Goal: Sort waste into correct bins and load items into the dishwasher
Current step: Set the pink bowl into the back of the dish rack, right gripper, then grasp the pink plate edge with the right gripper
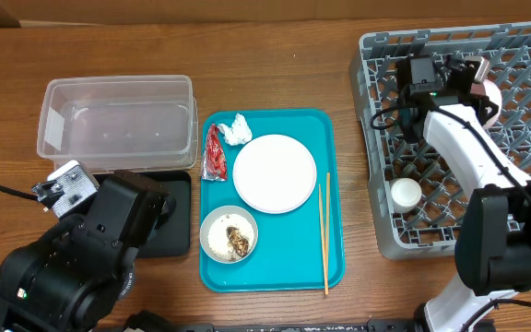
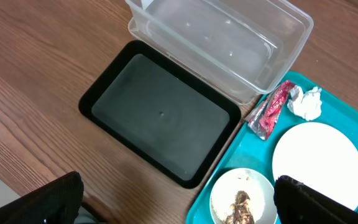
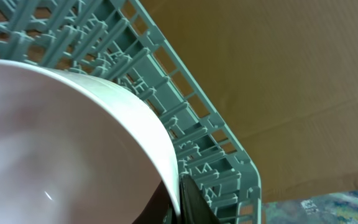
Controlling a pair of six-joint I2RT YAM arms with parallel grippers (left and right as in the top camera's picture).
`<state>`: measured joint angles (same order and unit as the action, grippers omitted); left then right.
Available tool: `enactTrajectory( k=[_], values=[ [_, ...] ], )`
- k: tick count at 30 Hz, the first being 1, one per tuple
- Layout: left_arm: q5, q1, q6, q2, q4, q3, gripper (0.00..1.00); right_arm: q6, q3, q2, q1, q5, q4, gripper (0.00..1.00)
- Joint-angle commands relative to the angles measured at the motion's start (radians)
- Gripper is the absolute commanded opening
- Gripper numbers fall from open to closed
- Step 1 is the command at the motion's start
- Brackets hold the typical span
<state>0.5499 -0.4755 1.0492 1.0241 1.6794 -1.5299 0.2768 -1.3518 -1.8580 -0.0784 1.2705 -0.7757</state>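
Observation:
My right gripper is going to let go of the small pink bowl among the grey dish rack's wires (image 1: 446, 124), behind the small white cup.
My right gripper (image 1: 473, 81) is shut on the rim of the small pink bowl (image 1: 490, 96) and holds it over the back of the grey dish rack (image 1: 376, 138). In the right wrist view the fingers (image 3: 182, 200) pinch the bowl's wall (image 3: 61, 137) above the rack's pegs (image 3: 197, 130). A small white cup (image 1: 406, 193) stands in the rack. My left gripper (image 2: 176, 205) is open and empty, above the table beside the black tray (image 2: 160, 112). The pale plate (image 1: 275, 172), the greyish bowl of rice and brown scraps (image 1: 229, 235), chopsticks (image 1: 326, 231), red wrapper (image 1: 214, 152) and white tissue (image 1: 239, 129) lie on the teal tray (image 1: 275, 272).
The clear plastic tub (image 1: 118, 124) stands at the back left, with the black tray (image 1: 181, 226) just in front of it, partly under my left arm. The teal tray sits between the tub and the rack. Bare wood lies along the far edge.

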Motion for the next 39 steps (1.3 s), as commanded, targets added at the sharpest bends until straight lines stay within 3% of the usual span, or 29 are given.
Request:
enactTrajectory(
  k=[1, 12, 26, 27, 30, 34, 39],
  values=[
    [-0.001, 0.006, 0.029, 0.002, -0.001, -0.01, 1.0, 0.01, 0.005, -0.002, 0.015, 0.023, 0.0, 0.04],
    [-0.001, 0.006, 0.029, 0.002, -0.001, -0.01, 1.0, 0.011, 0.005, -0.005, 0.039, -0.014, 0.003, 0.04],
    [-0.001, 0.006, 0.029, 0.002, -0.001, -0.01, 1.0, 0.035, 0.004, -0.082, -0.065, -0.018, -0.061, 0.04],
    [-0.001, 0.006, 0.029, 0.002, -0.001, -0.01, 1.0, 0.037, 0.003, -0.08, -0.071, -0.011, -0.061, 0.07],
    [-0.001, 0.006, 0.029, 0.002, -0.001, -0.01, 1.0, 0.037, 0.003, -0.072, -0.086, -0.008, -0.075, 0.35],
    [-0.001, 0.006, 0.029, 0.002, -0.001, -0.01, 1.0, 0.038, 0.002, -0.045, -0.123, -0.007, -0.08, 0.58],
    [-0.001, 0.006, 0.029, 0.002, -0.001, -0.01, 1.0, 0.043, -0.002, 0.021, -0.208, -0.018, -0.094, 0.63]
  ],
)
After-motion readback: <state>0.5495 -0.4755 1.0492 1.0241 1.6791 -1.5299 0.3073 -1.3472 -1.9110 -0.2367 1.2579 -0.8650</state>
